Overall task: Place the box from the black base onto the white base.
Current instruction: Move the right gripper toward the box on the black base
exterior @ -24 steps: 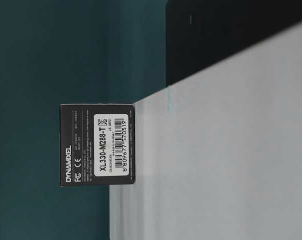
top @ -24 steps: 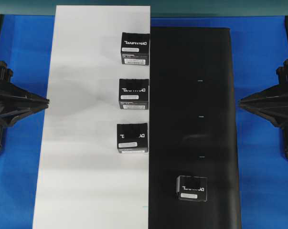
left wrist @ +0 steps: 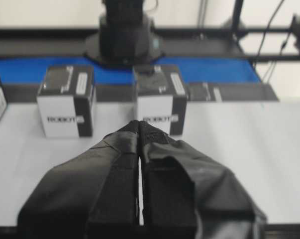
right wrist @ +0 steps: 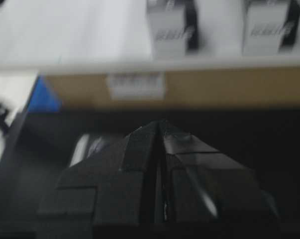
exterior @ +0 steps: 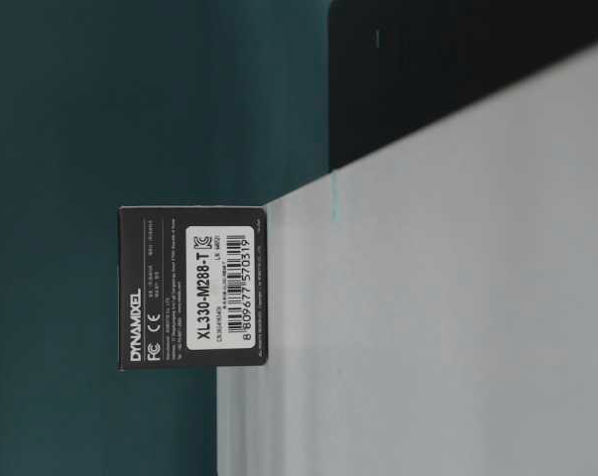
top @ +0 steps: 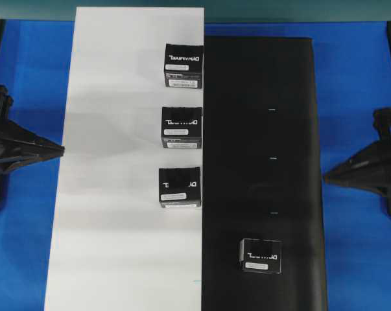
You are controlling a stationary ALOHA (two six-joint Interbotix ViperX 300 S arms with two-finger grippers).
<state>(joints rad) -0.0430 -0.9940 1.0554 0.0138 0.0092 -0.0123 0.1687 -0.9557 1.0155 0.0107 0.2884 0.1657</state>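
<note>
The robot's right gripper will next go to the box on the black base and close on the box's label side point(top: 260, 271) point(right wrist: 75, 152) and the side opposite.
The box point(top: 260, 255) stands alone on the black base point(top: 260, 129), near its front end. It also shows in the left wrist view point(left wrist: 204, 92) and, half hidden behind the fingers, in the right wrist view point(right wrist: 89, 147). The white base point(top: 117, 194) lies to the left and touches the black base. My left gripper point(top: 61, 150) is shut and empty at the white base's left edge, its tips together point(left wrist: 139, 124). My right gripper point(top: 325, 175) is shut and empty at the black base's right edge, up and right of the box; its tips are together point(right wrist: 159, 124).
Three identical boxes point(top: 183, 66) point(top: 181, 127) point(top: 179, 188) stand in a row along the white base's right edge. One box point(exterior: 192, 288) shows in the table-level view, on the white base point(exterior: 427, 347). Blue surface point(top: 357, 78) surrounds both bases.
Both grippers have shifted toward the front edge in the overhead view, the right one more than the left. The boxes have not moved.
</note>
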